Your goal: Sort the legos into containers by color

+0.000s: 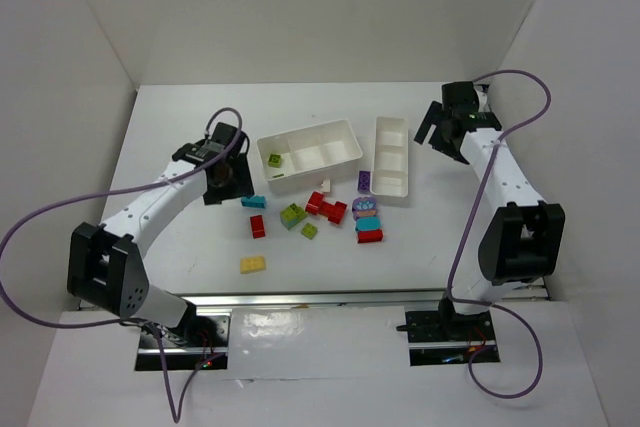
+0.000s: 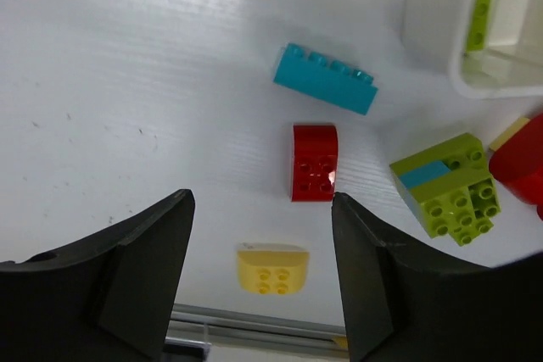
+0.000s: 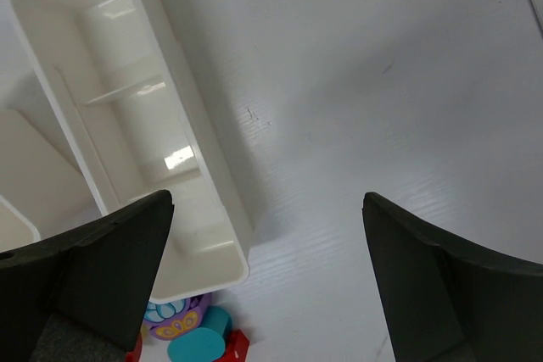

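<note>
The robot's left gripper needs to next close across the teal brick's long sides (image 1: 254, 202) (image 2: 325, 80), on the teal brick that lies between the red brick and the wider tray.
My left gripper (image 1: 228, 183) is open and empty, above the table just left of the loose legos. In its wrist view (image 2: 261, 231) a red brick (image 2: 314, 163), a teal brick (image 2: 325, 79) and a yellow brick (image 2: 272, 268) lie below it. A lime brick with a teal stripe (image 2: 445, 184) lies to the right. The wider tray (image 1: 335, 131) holds two lime bricks (image 1: 275, 160). My right gripper (image 1: 440, 133) is open and empty, just right of the narrower tray (image 1: 391, 190), whose compartments (image 3: 212, 167) look empty.
More legos lie in front of the trays: a red cluster (image 1: 327, 207), a purple brick (image 1: 364, 181), and a purple, teal and red group (image 1: 368, 222). A small lime brick (image 1: 310, 231) lies near them. White walls enclose the table on three sides.
</note>
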Available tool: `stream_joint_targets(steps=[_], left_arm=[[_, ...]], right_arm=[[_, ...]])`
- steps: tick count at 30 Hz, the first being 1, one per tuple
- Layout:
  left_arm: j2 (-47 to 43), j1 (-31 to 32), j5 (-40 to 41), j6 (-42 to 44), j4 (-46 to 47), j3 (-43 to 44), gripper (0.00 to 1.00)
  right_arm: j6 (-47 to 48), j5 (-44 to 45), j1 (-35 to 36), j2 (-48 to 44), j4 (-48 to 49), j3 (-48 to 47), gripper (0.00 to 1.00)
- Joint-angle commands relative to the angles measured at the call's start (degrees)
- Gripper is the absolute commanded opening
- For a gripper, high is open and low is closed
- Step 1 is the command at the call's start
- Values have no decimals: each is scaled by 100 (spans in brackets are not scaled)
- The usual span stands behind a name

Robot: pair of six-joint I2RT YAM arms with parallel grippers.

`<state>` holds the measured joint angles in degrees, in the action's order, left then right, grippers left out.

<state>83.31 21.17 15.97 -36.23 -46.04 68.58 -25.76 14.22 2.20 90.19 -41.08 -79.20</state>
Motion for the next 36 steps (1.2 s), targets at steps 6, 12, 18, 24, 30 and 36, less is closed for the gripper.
stream_joint_targets(steps=[6,12,18,24,30,36], left_arm=[[747,-358,-1376,-2378,271,-179,82],[994,-543,-1177,-3127,552,-117,86],[1310,-781,-1157,-3461,719,-116,82],[1574,-842,-1210,-3584,1114,-196,72],[1961,-842,-1333,-3584,1247,-143,67],[1830,-1018,-1009,-3637,1045,-204,43]], right_arm=[[-26,-68,255,157,127,-412,100],[80,177,316,34,-13,-360,100],[132,301,316,33,-67,-359,100],[132,301,378,33,-67,-368,100],[80,301,431,86,-120,-368,100],[80,354,483,86,-120,-368,100]])
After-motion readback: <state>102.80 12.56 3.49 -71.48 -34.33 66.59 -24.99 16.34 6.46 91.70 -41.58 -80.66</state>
